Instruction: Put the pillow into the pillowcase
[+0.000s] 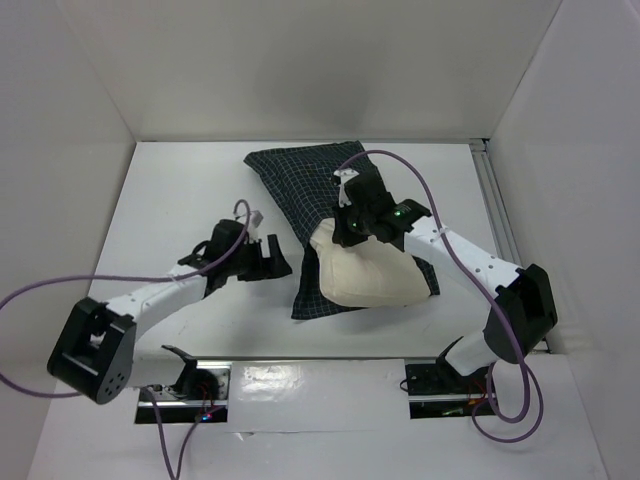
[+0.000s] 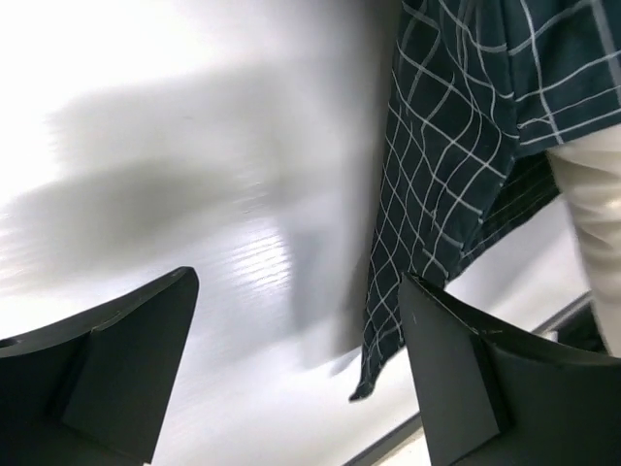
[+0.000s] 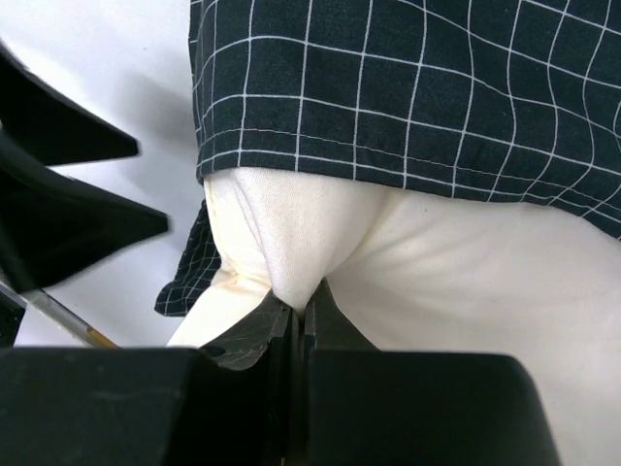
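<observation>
Next, my left gripper will grab the side edge (image 1: 302, 290) (image 2: 388, 301) of the dark checked pillowcase, close to its near corner beside the cream pillow.
The dark checked pillowcase (image 1: 290, 180) lies on the white table, running from the back centre toward the front. The cream pillow (image 1: 372, 278) rests on its near part, with checked cloth showing under the pillow's left edge. In the right wrist view the pillowcase (image 3: 408, 87) hem lies over the far edge of the pillow (image 3: 437, 262). My right gripper (image 3: 296, 306) is shut on a pinched fold of the pillow; from above it (image 1: 350, 228) sits at the pillow's far left corner. My left gripper (image 2: 301, 359) stands open over bare table, just left of the pillowcase (image 2: 446, 146) corner, holding nothing.
White walls enclose the table on three sides. A metal rail (image 1: 497, 215) runs along the right edge, and a shiny strip (image 1: 300, 380) lies at the near edge between the arm bases. Purple cables (image 1: 420, 185) loop over both arms.
</observation>
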Tool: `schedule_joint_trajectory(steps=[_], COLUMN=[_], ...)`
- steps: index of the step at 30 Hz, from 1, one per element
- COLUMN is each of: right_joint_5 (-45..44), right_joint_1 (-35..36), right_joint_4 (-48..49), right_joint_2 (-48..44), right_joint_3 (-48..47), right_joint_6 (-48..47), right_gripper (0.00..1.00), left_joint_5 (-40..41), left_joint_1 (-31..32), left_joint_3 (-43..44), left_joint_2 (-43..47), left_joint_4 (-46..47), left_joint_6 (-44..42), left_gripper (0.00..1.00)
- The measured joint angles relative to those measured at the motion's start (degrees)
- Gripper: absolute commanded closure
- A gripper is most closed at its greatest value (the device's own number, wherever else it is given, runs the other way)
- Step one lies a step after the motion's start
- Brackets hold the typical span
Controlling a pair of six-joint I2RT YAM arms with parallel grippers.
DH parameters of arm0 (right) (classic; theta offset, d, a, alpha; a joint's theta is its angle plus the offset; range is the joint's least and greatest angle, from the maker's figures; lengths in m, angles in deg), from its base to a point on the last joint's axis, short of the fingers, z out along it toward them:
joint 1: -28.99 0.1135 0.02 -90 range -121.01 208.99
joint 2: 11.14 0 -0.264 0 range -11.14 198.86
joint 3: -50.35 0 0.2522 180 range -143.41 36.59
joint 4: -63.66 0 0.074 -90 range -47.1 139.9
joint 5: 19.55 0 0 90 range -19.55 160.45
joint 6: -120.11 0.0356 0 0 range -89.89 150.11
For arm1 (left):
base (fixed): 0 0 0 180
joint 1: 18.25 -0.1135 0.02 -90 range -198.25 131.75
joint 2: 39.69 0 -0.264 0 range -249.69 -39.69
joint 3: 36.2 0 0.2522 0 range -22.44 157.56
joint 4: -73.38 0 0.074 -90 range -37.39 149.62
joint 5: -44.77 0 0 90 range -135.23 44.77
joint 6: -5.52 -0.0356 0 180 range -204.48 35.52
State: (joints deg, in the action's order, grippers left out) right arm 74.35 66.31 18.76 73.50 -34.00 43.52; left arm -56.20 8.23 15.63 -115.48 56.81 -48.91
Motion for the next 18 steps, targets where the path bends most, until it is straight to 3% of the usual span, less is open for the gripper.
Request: schedule_joint_trajectory(steps=[5,8,17,18], right_joint_5=[0.26,0.79,1.95,1.97], right_joint_1=[0.00,-0.39,-0.61,-0.61], right_joint_4=[0.11,0.33,0.50,0.55], right_joint_2=[0.00,0.00,0.02,0.02], right_joint_3=[0.00,0.15,0.55,0.55], right_joint_6=[0.17,0.24,0.81,0.87], right_gripper=[1.00,1.00,1.00,1.00], left_joint_5=[-6.95,-9.97,-9.81,-9.57], left_joint_1=[-4.81,-2.84,4.94,5.14], left_joint_3=[-9.60,-13.64,-13.51,-13.42], left_joint_2=[9.33,10.71,7.28,6.88], left_joint_4=[6.75,10.62,17.31,18.21], left_joint_6=[5.29,6.91,6.43,6.38], left_gripper=[0.00,0.00,0.02,0.07])
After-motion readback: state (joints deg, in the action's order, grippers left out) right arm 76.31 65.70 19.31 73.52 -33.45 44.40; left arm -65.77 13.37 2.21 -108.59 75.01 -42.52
